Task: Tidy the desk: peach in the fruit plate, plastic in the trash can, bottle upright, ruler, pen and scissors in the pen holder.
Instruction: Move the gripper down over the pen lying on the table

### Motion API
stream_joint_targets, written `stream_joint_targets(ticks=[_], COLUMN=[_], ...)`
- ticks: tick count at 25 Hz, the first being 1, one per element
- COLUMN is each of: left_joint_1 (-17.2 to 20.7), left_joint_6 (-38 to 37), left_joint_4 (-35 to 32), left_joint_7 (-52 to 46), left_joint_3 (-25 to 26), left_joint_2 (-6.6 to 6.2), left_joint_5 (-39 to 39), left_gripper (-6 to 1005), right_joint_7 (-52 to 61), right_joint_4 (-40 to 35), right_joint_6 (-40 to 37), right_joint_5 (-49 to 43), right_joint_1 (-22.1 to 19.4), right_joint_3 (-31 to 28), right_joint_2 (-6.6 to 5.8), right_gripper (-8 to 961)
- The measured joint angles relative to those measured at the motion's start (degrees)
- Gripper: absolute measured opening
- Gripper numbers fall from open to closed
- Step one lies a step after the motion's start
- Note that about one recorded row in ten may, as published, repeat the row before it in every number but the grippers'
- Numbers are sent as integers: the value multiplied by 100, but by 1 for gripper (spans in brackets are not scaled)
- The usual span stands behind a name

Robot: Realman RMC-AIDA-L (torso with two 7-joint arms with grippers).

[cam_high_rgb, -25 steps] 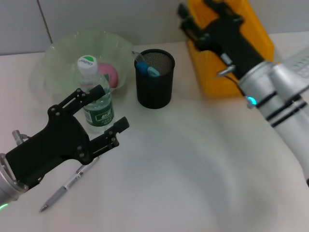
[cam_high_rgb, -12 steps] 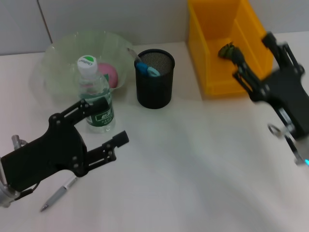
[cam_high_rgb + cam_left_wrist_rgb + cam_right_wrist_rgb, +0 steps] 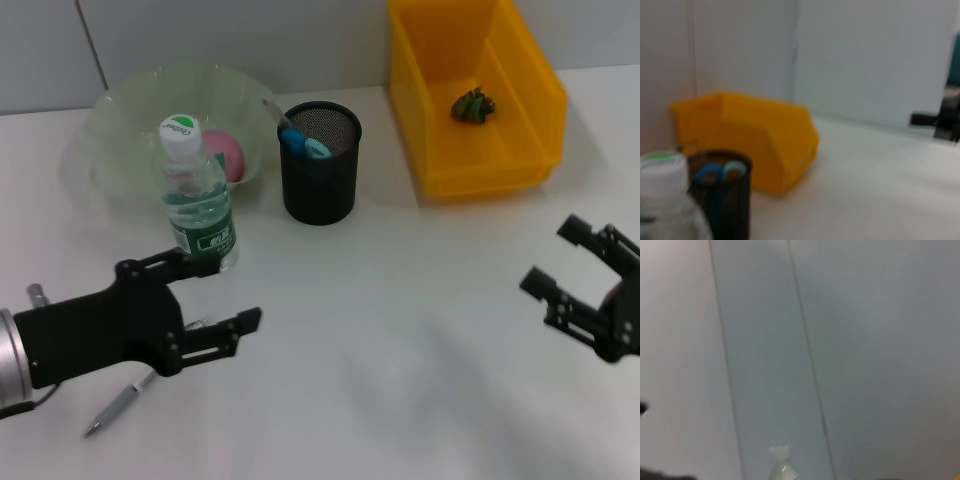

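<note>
The pen in front of the bottle is next for my left gripper, which should go down and close on the middle of its body (image 3: 139, 388).
The peach (image 3: 226, 155) lies in the pale green fruit plate (image 3: 120, 120). In front of the plate the bottle (image 3: 197, 200) stands upright; its cap (image 3: 660, 170) fills the near corner of the left wrist view. Blue scissors handles (image 3: 305, 144) and a thin ruler (image 3: 274, 110) stick out of the black mesh pen holder (image 3: 320, 175). A dark green crumpled plastic piece (image 3: 472, 105) sits inside the yellow trash can (image 3: 480, 165). The pen (image 3: 125, 400) lies on the desk (image 3: 400, 330), partly under my left gripper (image 3: 222, 292), which is open just in front of the bottle. My right gripper (image 3: 552, 257) hangs open at the front right, holding nothing.
A grey wall runs behind the desk. The left wrist view shows the pen holder (image 3: 722, 200), the trash can (image 3: 750, 140) and the right gripper (image 3: 940, 120) far off. Bare tabletop lies between the two grippers.
My right arm has pulled back from over the trash can to the front right, leaving the plastic piece in the bin. My left gripper has sunk lower, almost straight down.
</note>
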State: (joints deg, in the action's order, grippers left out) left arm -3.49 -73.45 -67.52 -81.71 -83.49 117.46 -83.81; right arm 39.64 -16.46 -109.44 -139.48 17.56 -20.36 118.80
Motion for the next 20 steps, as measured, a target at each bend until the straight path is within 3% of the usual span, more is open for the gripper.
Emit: stream_joint_targets(ticks=[1, 5, 6, 8, 11, 13, 14, 15, 17, 18, 20], left_joint_1=[231, 278, 233, 194, 194, -61, -61, -327, -327, -658, -658], left_joint_6=[203, 227, 196, 174, 174, 177, 177, 148, 148, 98, 98], left_joint_4=[-971, -1576, -2061, -2385, -2385, -2981, -2981, -3014, -3014, -2914, -2914], left_joint_7=[-1080, -2151, -3233, -3823, -3823, -5231, -5231, -5747, -5747, -6164, -6164], left_joint_3=[94, 102, 71, -59, -59, -784, -784, -1030, -1030, -1257, -1257], left_joint_2=[96, 79, 77, 92, 92, 106, 106, 107, 107, 108, 108], left_joint_5=[-1095, -1853, -2764, -3405, -3405, -4712, -4712, -5207, -5207, -5598, -5598], left_gripper=[786, 784, 783, 782, 778, 776, 775, 774, 771, 770, 768], right_joint_7=[37, 247, 247, 270, 262, 288, 335, 396, 484, 517, 558], right_joint_4=[-123, -515, -515, -558, -603, -683, -729, -784, -907, -969, -1080], right_joint_6=[-56, -89, -89, -60, -50, -49, -49, -50, -50, -50, -40], right_joint_5=[-101, -251, -251, -252, -261, -263, -264, -266, -267, -267, -269], right_joint_1=[14, 76, 76, 96, 108, 131, 147, 164, 193, 203, 208], right_joint_3=[29, 474, 474, 516, 596, 794, 902, 1026, 1238, 1336, 1487], right_joint_2=[-1, -5, -5, 8, 13, 11, 6, 5, 3, 7, 13], right_gripper=[819, 819, 819, 819, 819, 819, 819, 819, 819, 819, 819])
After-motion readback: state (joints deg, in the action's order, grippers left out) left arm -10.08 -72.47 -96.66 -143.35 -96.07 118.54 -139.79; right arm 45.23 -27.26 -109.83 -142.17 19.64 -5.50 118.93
